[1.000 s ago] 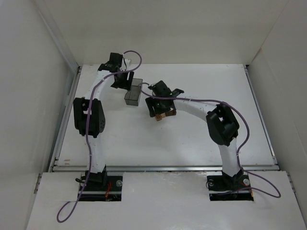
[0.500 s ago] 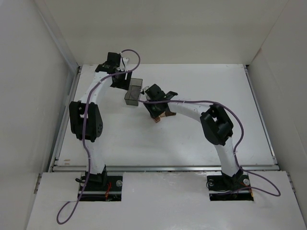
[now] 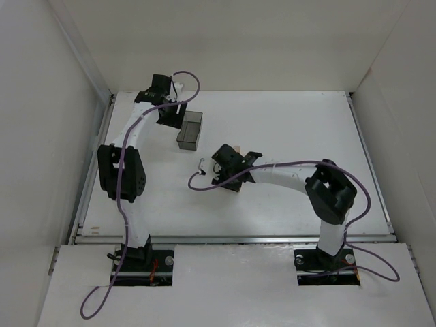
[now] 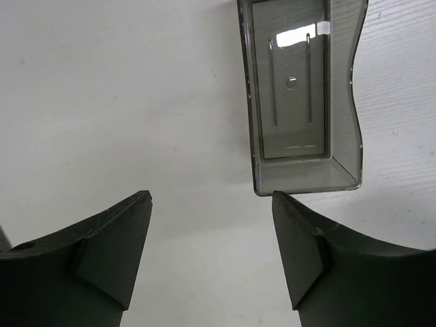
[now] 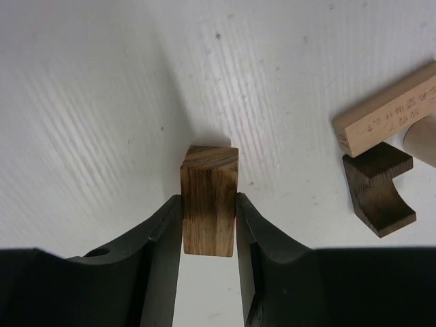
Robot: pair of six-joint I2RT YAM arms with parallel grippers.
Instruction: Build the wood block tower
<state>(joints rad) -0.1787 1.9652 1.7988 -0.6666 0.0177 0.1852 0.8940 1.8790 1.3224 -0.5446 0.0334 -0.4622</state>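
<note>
The robot's right gripper holds the brown block by its long sides, so it should put the block down, turn and take it by its short ends [image 5: 212, 157].
In the right wrist view a streaky brown wood block [image 5: 209, 197] is clamped between my right gripper's [image 5: 208, 201] black fingers. Its far end points at the white table, where it casts a shadow. To its right lie a light-tan block [image 5: 388, 112] with printing on its side and a dark arch-shaped block [image 5: 378, 187]. From above, the right gripper [image 3: 228, 170] sits mid-table with a bit of tan block [image 3: 236, 147] showing behind it. My left gripper [image 4: 211, 201] is open with nothing between its fingers, just short of the grey bin [image 4: 300, 102]; no tower shows.
The dark translucent bin [image 3: 189, 129] stands at the back left beside the left gripper [image 3: 170, 112] and looks empty inside. A purple cable [image 3: 197, 184] loops off the right wrist. White walls enclose the table on three sides.
My right gripper has closed on the brown block and pulled back from the bin toward the near side. The left arm has barely shifted.
</note>
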